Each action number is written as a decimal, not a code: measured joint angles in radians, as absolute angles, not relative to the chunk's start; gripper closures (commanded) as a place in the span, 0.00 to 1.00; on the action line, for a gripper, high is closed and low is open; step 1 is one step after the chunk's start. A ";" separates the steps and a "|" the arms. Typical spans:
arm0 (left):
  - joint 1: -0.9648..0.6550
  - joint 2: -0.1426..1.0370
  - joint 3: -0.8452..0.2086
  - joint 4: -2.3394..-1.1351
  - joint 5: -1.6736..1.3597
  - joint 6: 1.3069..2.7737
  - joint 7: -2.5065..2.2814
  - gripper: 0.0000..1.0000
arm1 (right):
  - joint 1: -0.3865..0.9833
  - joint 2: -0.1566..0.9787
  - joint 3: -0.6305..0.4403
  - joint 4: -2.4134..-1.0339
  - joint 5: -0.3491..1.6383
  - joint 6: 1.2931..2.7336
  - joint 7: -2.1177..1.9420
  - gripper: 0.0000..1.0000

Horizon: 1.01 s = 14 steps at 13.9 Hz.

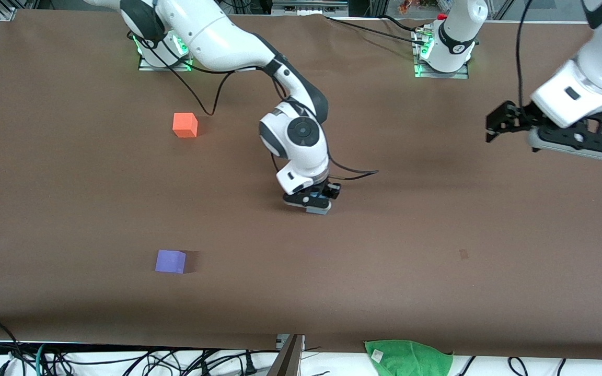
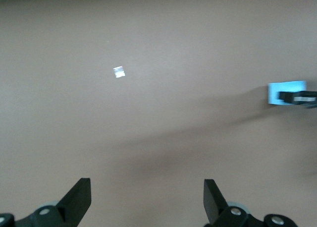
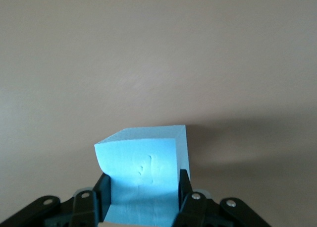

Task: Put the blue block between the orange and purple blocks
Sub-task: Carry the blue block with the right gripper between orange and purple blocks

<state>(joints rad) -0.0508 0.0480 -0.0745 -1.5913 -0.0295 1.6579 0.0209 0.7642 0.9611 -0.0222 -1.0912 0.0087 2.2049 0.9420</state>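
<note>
Next, I set the blue block down midway (image 1: 176, 190) between the orange block and the purple block with my right gripper.
The blue block (image 3: 143, 162) is a light sky-blue cube pinched between the fingers (image 3: 103, 188) of my right gripper (image 3: 143, 181). That gripper (image 1: 312, 202) is low over the middle of the table and hides the block in the front view. The block also shows in the left wrist view (image 2: 285, 92). The orange block (image 1: 185, 125) lies toward the right arm's end, farther from the front camera. The purple block (image 1: 170, 261) lies nearer to the camera, in line with it. My left gripper (image 1: 494, 128) waits open and empty in the air over the left arm's end (image 2: 147, 197).
A green cloth (image 1: 408, 357) hangs at the table's near edge. A black cable (image 1: 356, 173) trails from the right wrist. A small mark (image 1: 463, 254) is on the brown table, and a small shiny scrap (image 2: 119, 72) shows in the left wrist view.
</note>
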 measured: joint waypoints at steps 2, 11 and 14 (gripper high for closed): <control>-0.013 0.045 -0.074 -1.620 -0.029 1.671 0.021 0.00 | 0.697 0.881 -0.024 -1.148 0.013 2.125 0.811 0.49; 0.020 0.008 -0.079 -1.657 0.037 1.655 0.019 0.00 | 0.363 0.379 -0.038 -1.995 0.081 2.322 0.229 0.47; 0.019 -0.006 -0.083 -1.656 -0.020 1.621 0.019 0.00 | 0.329 0.303 -0.040 -2.172 0.085 2.427 0.195 0.45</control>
